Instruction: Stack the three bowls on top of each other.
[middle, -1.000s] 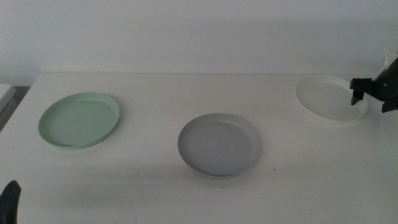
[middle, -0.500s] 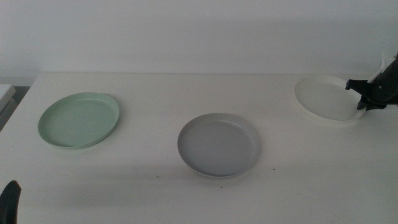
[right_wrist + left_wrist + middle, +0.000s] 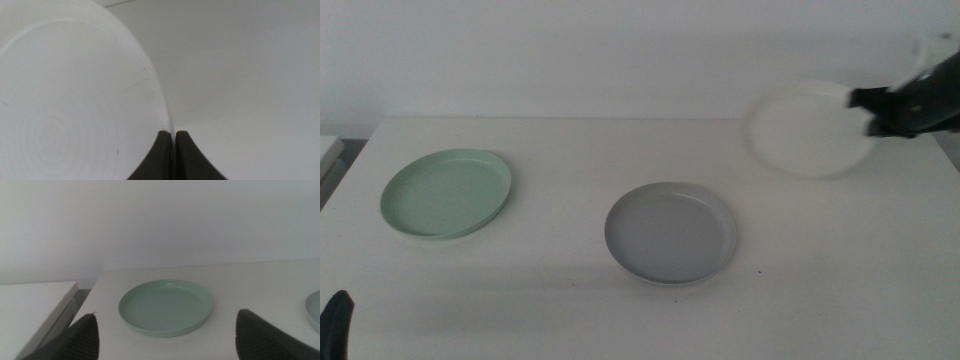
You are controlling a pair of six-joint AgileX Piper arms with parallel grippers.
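Note:
Next, my right gripper releases the white plate inside the grey plate (image 3: 670, 232), nested in the middle of the table.
The mint green plate (image 3: 447, 193) sits at the table's left, and also shows in the left wrist view (image 3: 166, 307). The grey plate (image 3: 672, 232) sits in the middle; its edge shows in the left wrist view (image 3: 315, 315). My right gripper (image 3: 868, 112) is shut on the rim of the white plate (image 3: 808, 129) and holds it tilted in the air above the table's far right. In the right wrist view the jaws (image 3: 174, 134) pinch the white plate's (image 3: 70, 105) rim. My left gripper (image 3: 165, 330) is open and waits at the near left corner (image 3: 335, 322).
The white table (image 3: 550, 290) ends at a pale wall behind. A lower white surface (image 3: 30, 300) adjoins the table's left edge.
My right gripper has closed on the white plate's rim, lifted it off the table and carried it up and to the left. The other plates and the left arm have not moved.

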